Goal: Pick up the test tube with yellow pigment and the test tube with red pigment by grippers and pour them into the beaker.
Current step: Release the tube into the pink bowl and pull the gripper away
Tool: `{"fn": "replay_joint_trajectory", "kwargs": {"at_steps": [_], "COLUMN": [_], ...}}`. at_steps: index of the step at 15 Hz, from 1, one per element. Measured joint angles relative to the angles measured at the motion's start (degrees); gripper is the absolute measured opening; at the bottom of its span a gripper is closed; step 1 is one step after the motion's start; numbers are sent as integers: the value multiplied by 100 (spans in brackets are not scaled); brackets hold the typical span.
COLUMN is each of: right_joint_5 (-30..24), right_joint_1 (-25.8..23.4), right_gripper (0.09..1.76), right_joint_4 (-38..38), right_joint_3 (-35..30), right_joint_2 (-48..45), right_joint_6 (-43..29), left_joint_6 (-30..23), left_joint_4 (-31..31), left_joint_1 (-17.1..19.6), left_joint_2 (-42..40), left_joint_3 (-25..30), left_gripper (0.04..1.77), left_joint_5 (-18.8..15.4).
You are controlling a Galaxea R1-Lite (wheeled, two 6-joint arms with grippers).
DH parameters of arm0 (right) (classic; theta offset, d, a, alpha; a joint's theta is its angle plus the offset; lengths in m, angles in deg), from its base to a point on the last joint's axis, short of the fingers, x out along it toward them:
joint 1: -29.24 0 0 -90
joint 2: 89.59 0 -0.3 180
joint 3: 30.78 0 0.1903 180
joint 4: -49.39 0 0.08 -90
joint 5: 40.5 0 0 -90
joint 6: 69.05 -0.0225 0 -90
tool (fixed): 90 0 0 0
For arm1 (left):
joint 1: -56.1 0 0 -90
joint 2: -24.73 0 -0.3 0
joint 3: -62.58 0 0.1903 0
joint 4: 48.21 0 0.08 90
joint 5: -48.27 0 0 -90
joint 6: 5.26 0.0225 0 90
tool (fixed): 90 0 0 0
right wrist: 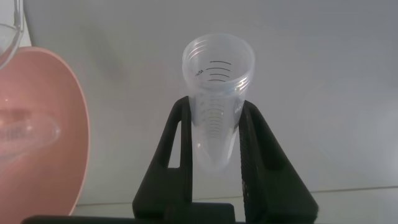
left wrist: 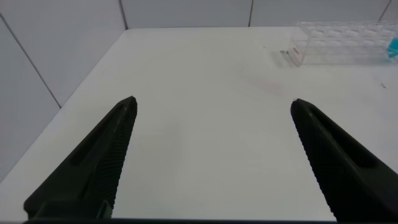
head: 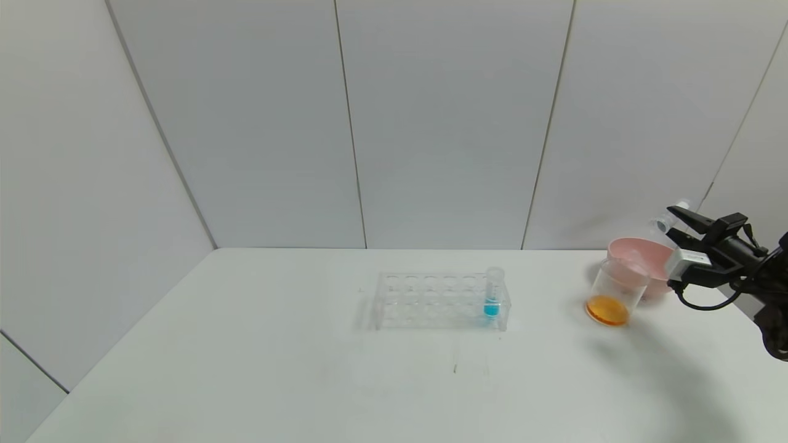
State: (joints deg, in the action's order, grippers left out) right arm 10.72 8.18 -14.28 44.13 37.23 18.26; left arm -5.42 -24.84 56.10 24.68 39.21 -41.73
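Note:
The robot's right gripper needs to release the clear test tube inside the pink bowl (head: 650, 270) (right wrist: 28, 157), beside the empty tube lying there.
My right gripper (head: 672, 221) is shut on a clear test tube (head: 663, 224) held tilted above the far right of the table, over the pink bowl (head: 659, 253). In the right wrist view the gripper (right wrist: 214, 107) clamps the tube (right wrist: 217, 68) between both fingers. The tube looks empty, so I cannot tell which pigment it held. The beaker (head: 615, 291) stands in front of the bowl with orange liquid at its bottom. No tube with yellow or red liquid shows. My left gripper (left wrist: 214, 102) is open and empty over bare table, outside the head view.
A clear tube rack (head: 431, 301) stands mid-table with one blue-liquid tube (head: 492, 295) at its right end; it also shows in the left wrist view (left wrist: 339, 43). Another empty clear tube (right wrist: 25, 134) lies inside the pink bowl (right wrist: 68, 106). Grey walls stand behind.

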Motion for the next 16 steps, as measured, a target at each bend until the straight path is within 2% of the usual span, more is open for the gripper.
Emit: {"fn": "replay_joint_trajectory", "kwargs": {"at_steps": [2,3,6,8,10,13,14,16], "right_joint_5": [501,783,1812,2260,2508,2572,2572,2570], "right_joint_1": [17,39,127,168,206,280,317,391], "right_gripper": [51,51,51,51,51,51,51,51], "right_joint_4": [419,673,1635,2160,2683,3307,3380,3427], "right_joint_3": [80,218,791,1080,1235,1378,1419,1430], "right_joint_2": [-35,-59,-110,-116,-122,-127,-129,-127], "right_joint_6": [-482,-961,-2814,-4194,-5552,-7225,-7563,-7739], "left_joint_6": [0,0,0,0,0,0,2,0], "left_joint_4": [0,0,0,0,0,0,0,0], "left_joint_1": [0,0,0,0,0,0,0,0], "left_joint_2": [0,0,0,0,0,0,0,0], "left_joint_3": [0,0,0,0,0,0,0,0], "left_gripper": [176,176,176,176,176,176,176,176], "left_joint_5": [0,0,0,0,0,0,0,0]}}
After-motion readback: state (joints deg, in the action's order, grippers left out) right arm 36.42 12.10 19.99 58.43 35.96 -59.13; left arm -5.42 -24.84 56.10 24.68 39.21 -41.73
